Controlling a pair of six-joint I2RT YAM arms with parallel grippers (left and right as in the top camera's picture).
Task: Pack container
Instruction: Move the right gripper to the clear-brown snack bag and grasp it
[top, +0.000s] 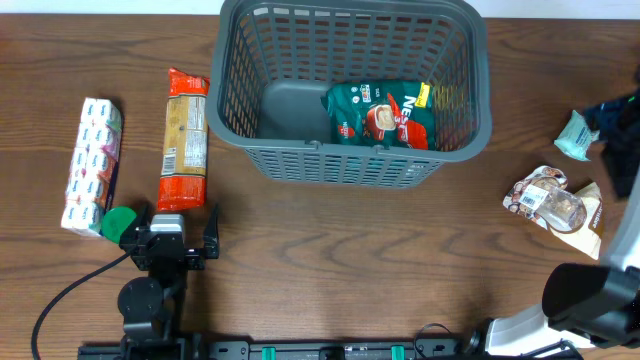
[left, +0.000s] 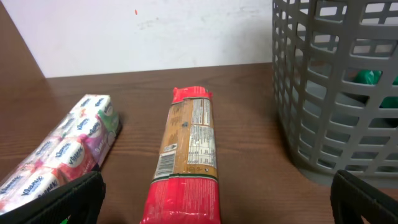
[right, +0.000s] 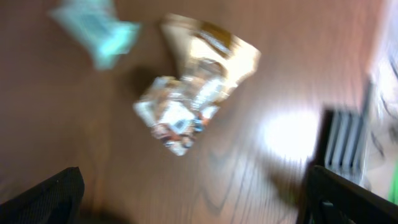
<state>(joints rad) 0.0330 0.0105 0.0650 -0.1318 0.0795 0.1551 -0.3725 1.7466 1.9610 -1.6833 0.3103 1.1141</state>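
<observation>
The clear and brown snack packet lies beside the teal packet, and my right gripper needs to next move to the middle (top: 561, 211) (right: 208, 78) of that clear and brown packet and close there.
The dark grey slotted container (top: 455, 150) stands at the back centre, with a green coffee packet (top: 385, 115) lying inside; its wall shows in the left wrist view (left: 323, 93). A long red and orange packet (top: 184, 140) lies left of it and also shows in the left wrist view (left: 189, 143). My left gripper (top: 182, 224) is open, its fingers (left: 214, 202) spread either side of the packet's near end, not touching it. My right gripper (top: 622, 150) is open above the right side; in its blurred view the fingers (right: 199, 199) hold nothing.
A pack of tissues (top: 92, 165) lies at far left, also seen in the left wrist view (left: 62, 155). A clear and brown snack packet (top: 555, 200) and a teal packet (top: 577, 135) lie right of the container; both show in the right wrist view, snack packet (right: 193, 93), teal packet (right: 99, 28).
</observation>
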